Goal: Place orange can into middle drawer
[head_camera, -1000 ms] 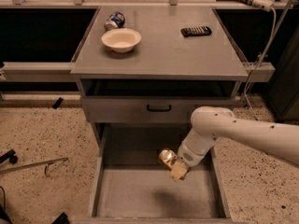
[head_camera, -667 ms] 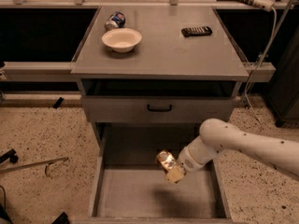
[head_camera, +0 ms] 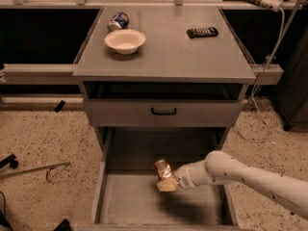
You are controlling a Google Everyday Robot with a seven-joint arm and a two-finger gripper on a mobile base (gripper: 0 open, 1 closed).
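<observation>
My gripper needs to let go of the orange can on the grey bottom near the centre (head_camera: 161, 182) of the open middle drawer.
The orange can (head_camera: 162, 168) is held tilted at the tip of my gripper (head_camera: 166, 178), low over the grey floor of the open middle drawer (head_camera: 130, 206). The gripper is shut on the can. My white arm (head_camera: 240, 172) reaches in from the lower right across the drawer's right wall. The can sits over the middle of the drawer, towards its back. I cannot tell whether the can touches the floor.
On the cabinet top (head_camera: 192, 57) stand a white bowl (head_camera: 124, 40), a blue-and-white can (head_camera: 118, 20) behind it and a black remote (head_camera: 202, 32). A closed drawer front with a black handle (head_camera: 163, 112) is above the open drawer. A cable (head_camera: 262, 114) hangs at the right.
My arm has swung lower and flatter, reaching slightly further to the left. The gripper and the can have stayed over the drawer's middle and sunk a little.
</observation>
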